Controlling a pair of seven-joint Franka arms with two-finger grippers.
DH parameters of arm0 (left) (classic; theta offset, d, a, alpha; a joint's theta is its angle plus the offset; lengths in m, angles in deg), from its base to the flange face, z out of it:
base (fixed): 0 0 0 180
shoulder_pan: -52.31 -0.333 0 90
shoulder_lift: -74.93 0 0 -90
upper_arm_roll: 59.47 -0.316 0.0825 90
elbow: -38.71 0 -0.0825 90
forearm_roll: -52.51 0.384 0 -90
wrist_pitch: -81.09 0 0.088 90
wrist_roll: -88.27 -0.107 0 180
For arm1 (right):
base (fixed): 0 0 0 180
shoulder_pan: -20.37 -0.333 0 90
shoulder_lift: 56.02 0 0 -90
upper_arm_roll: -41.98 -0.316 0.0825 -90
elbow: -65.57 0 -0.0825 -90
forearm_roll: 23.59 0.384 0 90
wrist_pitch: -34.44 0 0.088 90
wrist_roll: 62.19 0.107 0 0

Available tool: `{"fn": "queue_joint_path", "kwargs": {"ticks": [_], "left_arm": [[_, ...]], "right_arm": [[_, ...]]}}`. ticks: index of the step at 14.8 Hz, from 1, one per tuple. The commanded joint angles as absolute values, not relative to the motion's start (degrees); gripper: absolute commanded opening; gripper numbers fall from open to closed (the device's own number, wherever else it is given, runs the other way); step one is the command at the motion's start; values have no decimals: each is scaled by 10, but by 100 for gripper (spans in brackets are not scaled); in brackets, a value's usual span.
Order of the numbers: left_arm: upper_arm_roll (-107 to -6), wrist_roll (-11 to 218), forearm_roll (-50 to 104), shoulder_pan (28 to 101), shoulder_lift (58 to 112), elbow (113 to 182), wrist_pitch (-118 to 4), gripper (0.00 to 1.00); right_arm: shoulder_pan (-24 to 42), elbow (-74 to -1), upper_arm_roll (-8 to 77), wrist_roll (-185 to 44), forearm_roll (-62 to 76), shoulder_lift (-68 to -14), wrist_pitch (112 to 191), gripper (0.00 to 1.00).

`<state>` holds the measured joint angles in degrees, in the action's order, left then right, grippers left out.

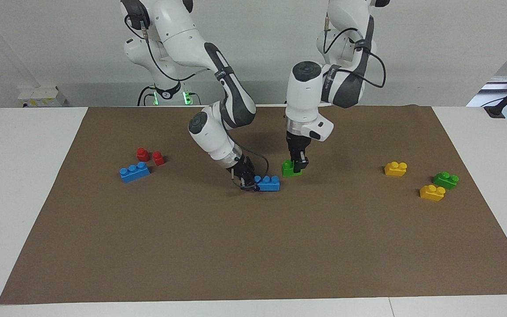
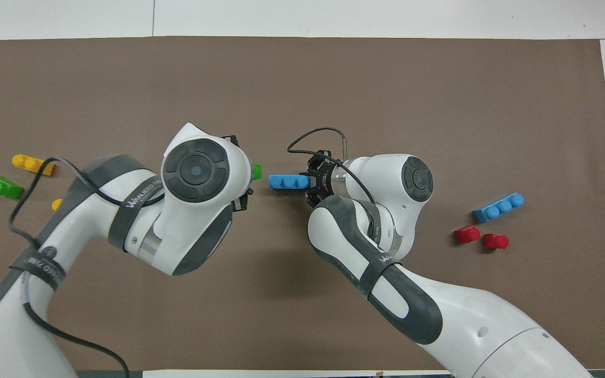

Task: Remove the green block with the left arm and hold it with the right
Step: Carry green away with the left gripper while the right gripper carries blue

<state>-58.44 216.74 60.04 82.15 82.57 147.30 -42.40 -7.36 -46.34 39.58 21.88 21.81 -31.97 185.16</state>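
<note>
My left gripper is going to let go of the green block, now tilted near the mat's middle, on the mat (image 2: 97, 147) beside the far yellow brick, toward the middle.
A small bright green block (image 1: 289, 169) with round studs is held in the air over the middle of the brown mat (image 1: 253, 246). My left gripper (image 1: 299, 166) points straight down and is shut on one end of it. In the overhead view only an edge of the green block (image 2: 256, 169) shows past the left hand. Below it and to one side, a blue three-stud brick (image 1: 268, 182) lies low at the mat. My right gripper (image 1: 252, 182) comes in slanted and is shut on the brick's end (image 2: 288, 181) toward the right arm's side.
A second green block (image 1: 446, 179) and two yellow bricks (image 1: 395, 168) (image 1: 432, 193) lie toward the left arm's end. Another blue brick (image 1: 134, 171) and two red blocks (image 1: 142, 154) (image 1: 158, 158) lie toward the right arm's end.
</note>
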Motion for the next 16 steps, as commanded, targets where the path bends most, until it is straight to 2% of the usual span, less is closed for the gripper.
{"fn": "queue_joint_path", "kwargs": {"ticks": [1, 3, 5, 7, 11, 16], "left_arm": [[-582, 2077, 578, 780, 800, 1468, -376, 0], [-582, 1998, 558, 749, 798, 1466, -367, 0], [-582, 1928, 556, 712, 798, 1470, -368, 0], [-582, 1825, 535, 673, 798, 1472, -368, 0], [-582, 1673, 518, 593, 800, 1473, -372, 0], [-584, 1531, 512, 517, 827, 1474, -405, 0]], "right_arm": [[0, -461, 397, 194, 215, -369, 1752, 0], [79, -461, 397, 133, 184, -404, 1661, 0], [163, -461, 397, 67, 152, -415, 1588, 0], [242, -473, 396, -12, 139, -417, 1571, 0], [306, -475, 397, -87, 132, -396, 1553, 0], [311, -474, 395, -109, 132, -365, 1578, 0]]}}
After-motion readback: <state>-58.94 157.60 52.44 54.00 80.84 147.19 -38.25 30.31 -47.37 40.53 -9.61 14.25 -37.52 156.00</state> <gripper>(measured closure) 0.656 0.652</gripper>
